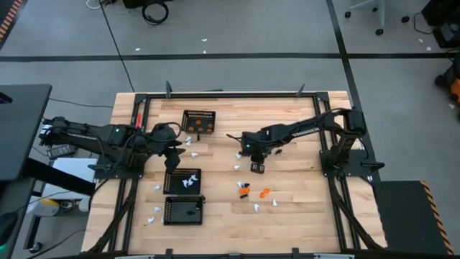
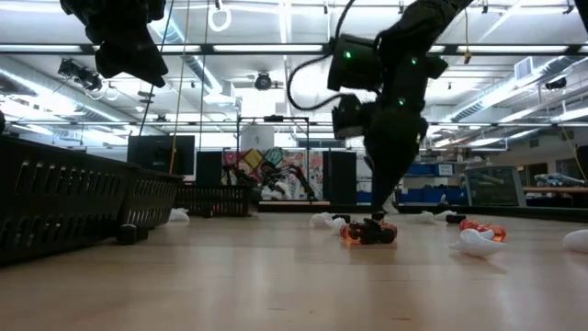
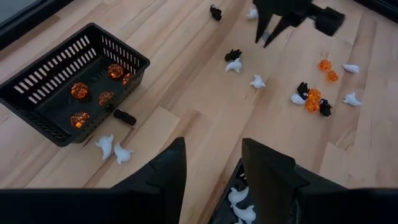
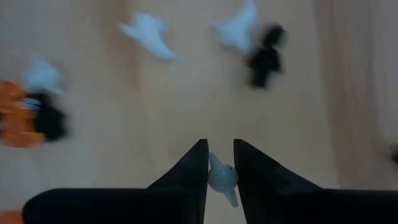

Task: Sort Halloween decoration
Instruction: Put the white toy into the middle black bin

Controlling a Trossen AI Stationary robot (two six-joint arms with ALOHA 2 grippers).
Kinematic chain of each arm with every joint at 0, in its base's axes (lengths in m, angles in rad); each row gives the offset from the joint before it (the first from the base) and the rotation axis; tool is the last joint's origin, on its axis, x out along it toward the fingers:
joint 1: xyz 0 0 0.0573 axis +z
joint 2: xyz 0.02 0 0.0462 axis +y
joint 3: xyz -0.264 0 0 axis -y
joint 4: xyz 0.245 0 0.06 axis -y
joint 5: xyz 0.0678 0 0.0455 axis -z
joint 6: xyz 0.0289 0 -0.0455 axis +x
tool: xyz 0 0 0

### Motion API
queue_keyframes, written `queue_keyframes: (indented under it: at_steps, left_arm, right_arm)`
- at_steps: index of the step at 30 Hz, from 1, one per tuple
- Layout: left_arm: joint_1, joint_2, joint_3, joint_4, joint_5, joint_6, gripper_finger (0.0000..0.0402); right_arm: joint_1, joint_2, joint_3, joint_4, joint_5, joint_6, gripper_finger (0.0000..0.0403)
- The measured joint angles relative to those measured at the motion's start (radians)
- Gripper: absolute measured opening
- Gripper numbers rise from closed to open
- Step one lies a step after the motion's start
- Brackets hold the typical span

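Note:
Next, my right gripper lets go of the white piece inside the middle basket (image 1: 192, 189), at a spot just a little nearer than the white pieces that lie there.
The Halloween decoration is small orange, white and black pieces. A loose group (image 1: 259, 194) lies on the table's right half, and more white pieces (image 1: 238, 161) lie nearer the middle. My right gripper (image 4: 217, 155) points down over this area, shut on one white piece (image 4: 221, 178). My left gripper (image 3: 211, 168) hangs open and holds nothing, above the middle basket (image 1: 182, 180), which holds white pieces (image 3: 239, 202). The far basket (image 3: 74, 87) holds orange pieces. The near basket (image 1: 183, 210) holds dark ones. My right gripper pinches the white piece by its body (image 4: 219, 174) between its two fingertips (image 4: 194, 167), coming from above and pointing steeply down. One thin end of the piece sticks out beyond the tips. Whether the piece is clear of the table, I cannot tell.
The three black mesh baskets stand in a row on the table's left half. A few white pieces (image 1: 154, 216) lie beside the near basket, and two white ones (image 3: 114, 149) and a black one (image 3: 124, 117) lie beside the far basket. Bare wood lies between the baskets and the loose group.

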Motion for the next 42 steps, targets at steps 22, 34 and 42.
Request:
queue_keyframes:
  at_steps: [22,34,42]
  left_arm:
    - [0.0,0.0,0.0,-0.007,0.0,0.004,0.0162]
    - [0.0,0.0,0.0,-0.176,0.0,-0.026,0.0162]
    - [0.0,0.0,0.0,-0.244,0.013,-0.053,0.0162]
  right_arm:
    - [0.131,0.08,0.282,0.206,-0.014,0.103,0.0073]
    - [0.178,0.495,0.842,0.238,-0.062,0.101,0.0073]
    - [0.174,0.677,1.008,0.214,-0.159,0.137,0.0087]
